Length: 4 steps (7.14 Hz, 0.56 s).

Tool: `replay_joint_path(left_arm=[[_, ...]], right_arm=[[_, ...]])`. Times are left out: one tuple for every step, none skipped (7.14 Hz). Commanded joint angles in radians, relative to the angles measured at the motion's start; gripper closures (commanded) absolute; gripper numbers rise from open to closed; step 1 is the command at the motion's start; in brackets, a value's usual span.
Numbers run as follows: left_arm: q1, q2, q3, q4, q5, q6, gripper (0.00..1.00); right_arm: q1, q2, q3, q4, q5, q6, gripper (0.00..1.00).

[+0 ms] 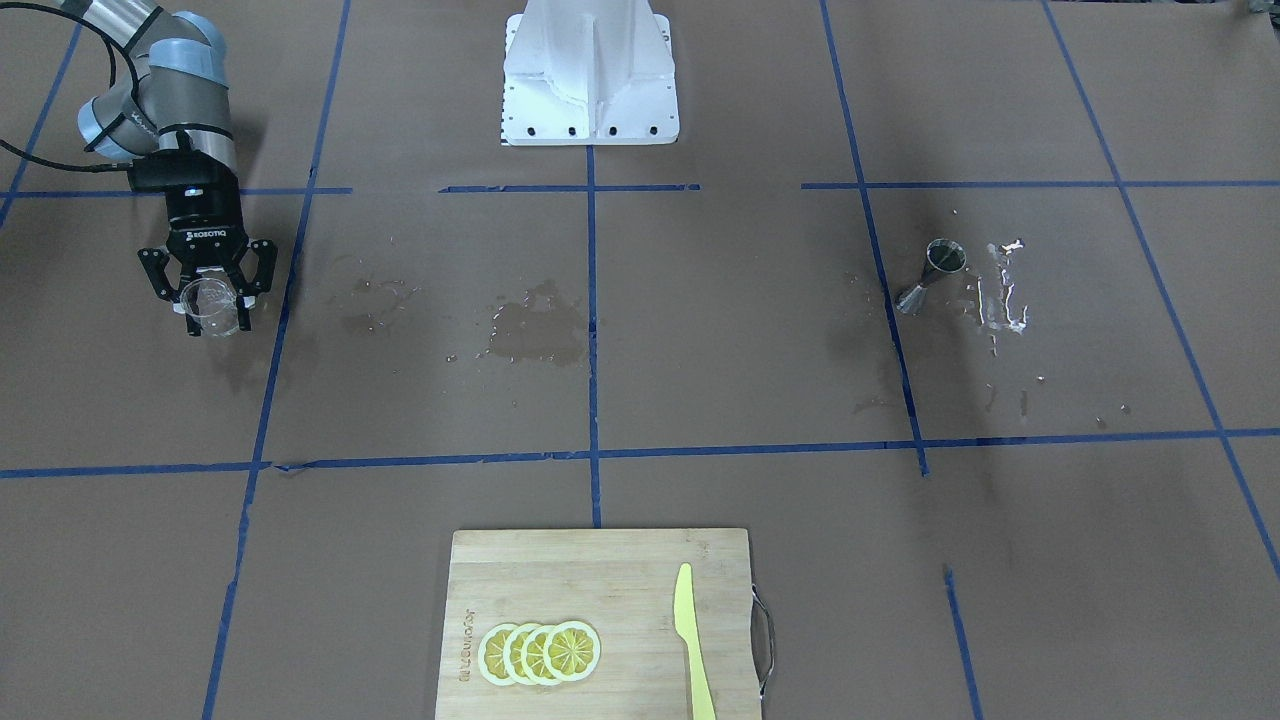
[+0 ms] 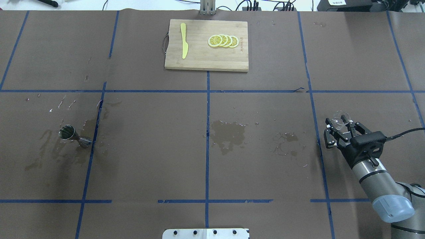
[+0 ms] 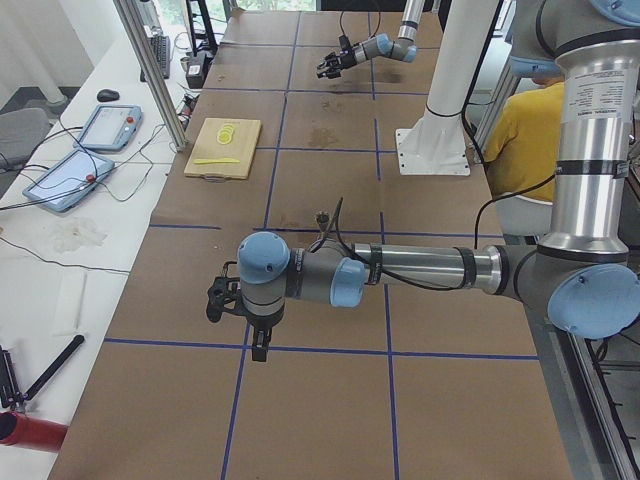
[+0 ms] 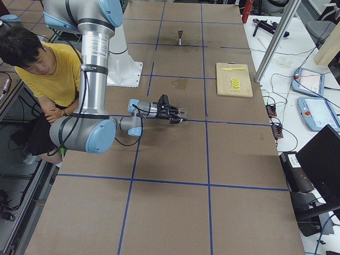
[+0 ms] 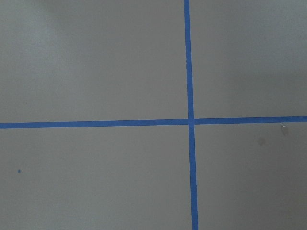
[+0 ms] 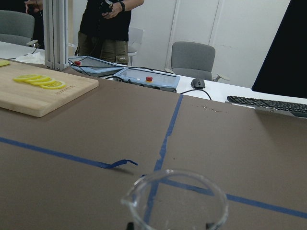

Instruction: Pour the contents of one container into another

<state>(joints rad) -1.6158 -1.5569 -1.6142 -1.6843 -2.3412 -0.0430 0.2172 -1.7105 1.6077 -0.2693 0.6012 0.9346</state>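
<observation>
The measuring cup will go down on the table point(image 1: 257, 329) beside the long blue tape line from my right gripper.
The small transparent measuring cup point(image 1: 212, 308) sits upright between the fingers of my right gripper point(image 1: 208, 292), which is shut on it at the table's right side. The overhead view shows the same cup point(image 2: 341, 119) at the tip of the right gripper point(image 2: 340, 127). Its rim point(image 6: 175, 194) fills the bottom of the right wrist view. The steel hourglass jigger point(image 2: 74, 135) stands far away on the left side, also seen as the jigger point(image 1: 930, 275) beside wet streaks. My left gripper point(image 3: 255, 340) hangs over bare table near the front. I cannot tell whether it is open or shut.
A wooden cutting board point(image 2: 206, 58) at the far middle carries lemon slices point(image 2: 223, 40) and a yellow knife point(image 2: 183, 40). Wet patches point(image 2: 229, 131) darken the paper at the table's centre. A person in a yellow shirt point(image 4: 50, 74) sits beside the robot's base.
</observation>
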Motion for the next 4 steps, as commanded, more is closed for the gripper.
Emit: replay_joint_path(left_arm=[[0.001, -0.002, -0.001, 0.0, -0.001, 0.0, 0.0], [0.001, -0.002, -0.001, 0.0, -0.001, 0.0, 0.0], [0.001, -0.002, -0.003, 0.0, -0.001, 0.0, 0.0], [0.001, -0.003, -0.003, 0.0, -0.001, 0.0, 0.0]], right_arm=[[-0.022, 0.002, -0.02, -0.001, 0.008, 0.085, 1.0], [-0.028, 0.002, -0.022, -0.001, 0.008, 0.096, 1.0], [-0.033, 0.006, -0.037, -0.001, 0.008, 0.116, 1.0], [-0.039, 0.021, -0.057, -0.001, 0.008, 0.143, 1.0]])
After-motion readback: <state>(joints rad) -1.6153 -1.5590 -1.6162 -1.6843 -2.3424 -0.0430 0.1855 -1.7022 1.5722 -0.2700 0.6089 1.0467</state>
